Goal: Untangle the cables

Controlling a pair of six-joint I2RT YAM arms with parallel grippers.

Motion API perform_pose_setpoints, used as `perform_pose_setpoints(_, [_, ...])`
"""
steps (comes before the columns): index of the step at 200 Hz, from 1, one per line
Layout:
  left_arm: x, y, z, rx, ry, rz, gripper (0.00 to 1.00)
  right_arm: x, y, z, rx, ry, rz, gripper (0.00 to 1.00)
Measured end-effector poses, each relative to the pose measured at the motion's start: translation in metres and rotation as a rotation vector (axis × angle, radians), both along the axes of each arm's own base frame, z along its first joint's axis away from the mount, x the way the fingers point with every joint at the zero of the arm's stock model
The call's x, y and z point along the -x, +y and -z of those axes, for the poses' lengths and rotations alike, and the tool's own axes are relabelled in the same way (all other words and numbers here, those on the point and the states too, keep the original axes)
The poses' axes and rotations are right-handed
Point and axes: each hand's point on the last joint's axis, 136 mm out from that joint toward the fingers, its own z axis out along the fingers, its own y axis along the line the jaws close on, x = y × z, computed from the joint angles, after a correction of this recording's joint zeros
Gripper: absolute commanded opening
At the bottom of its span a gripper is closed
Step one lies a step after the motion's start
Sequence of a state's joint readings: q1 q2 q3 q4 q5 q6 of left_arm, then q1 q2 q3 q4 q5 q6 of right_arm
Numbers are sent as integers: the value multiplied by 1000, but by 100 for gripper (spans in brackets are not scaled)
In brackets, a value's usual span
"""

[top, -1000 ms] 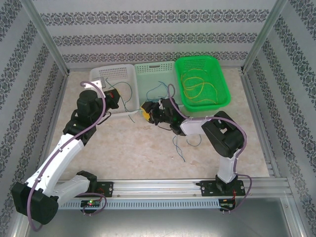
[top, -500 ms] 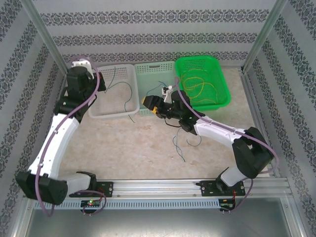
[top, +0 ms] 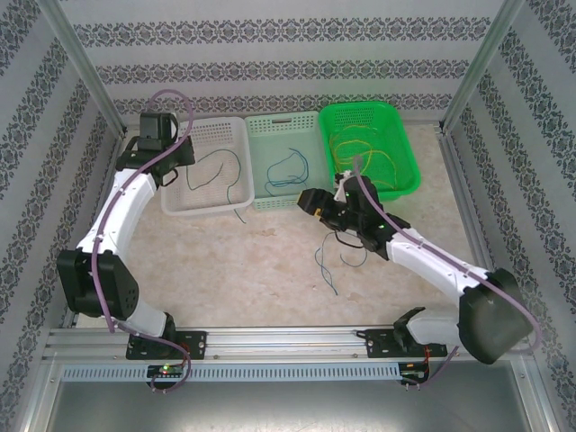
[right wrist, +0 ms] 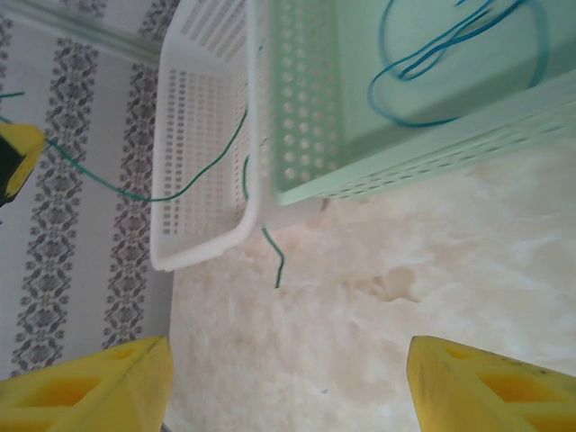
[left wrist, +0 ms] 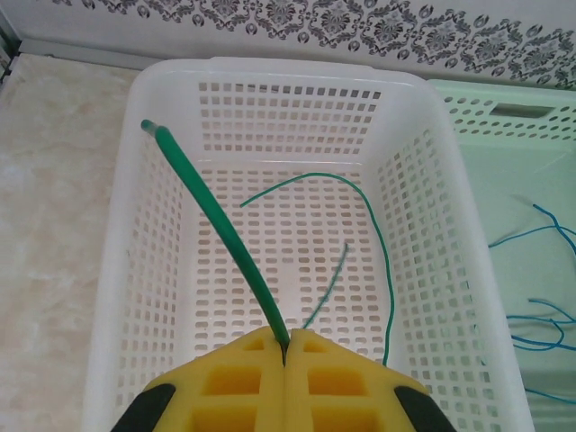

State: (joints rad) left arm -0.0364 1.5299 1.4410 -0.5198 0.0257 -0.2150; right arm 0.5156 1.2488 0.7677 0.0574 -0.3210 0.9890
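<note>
The robot's left gripper should release the dark green cable on the white basket's bottom [top: 207, 197], next to the curled thin green cable.
My left gripper [left wrist: 286, 346] is shut on a thin green cable [left wrist: 216, 216] that rises over the white basket [left wrist: 270, 67]. Another thin green cable [left wrist: 382, 261] lies curled inside that basket, and its end [right wrist: 274, 261] hangs over the near corner. From above, the left gripper [top: 173, 175] sits at the basket's left side. My right gripper [right wrist: 288, 387] is open over bare table, with nothing between its yellow pads [right wrist: 99, 387]. It hovers in front of the baskets [top: 310, 203]. Blue cables [top: 288, 171] lie in the pale green basket [top: 270, 200]. Loose cables [top: 326, 270] remain on the table.
A bright green basket [top: 409, 184] at the back right holds yellow cables [top: 360, 157]. All three baskets stand side by side along the back. Metal frame posts and patterned walls close in the table on three sides. The arms' rail [top: 297, 340] runs along the near edge.
The right gripper opened, drew back from the pale green basket and moved right, leaving the blue cable in it. The left arm swung to the white basket's left side, still gripping the green cable.
</note>
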Motion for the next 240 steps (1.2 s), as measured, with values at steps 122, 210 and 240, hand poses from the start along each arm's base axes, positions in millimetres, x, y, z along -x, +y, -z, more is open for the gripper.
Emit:
perform_pose_setpoints(122, [-12,1,13,43,46,35,3,36,-63,45,278,108,68,67])
perform_pose_setpoints(210, [-13,-14,13,98,57,102,4,42,-67,56,375,147,49,67])
perform_pose_setpoints(240, [-15,-20,11,98,82,144,4,42,-67,58,379,152,46,67])
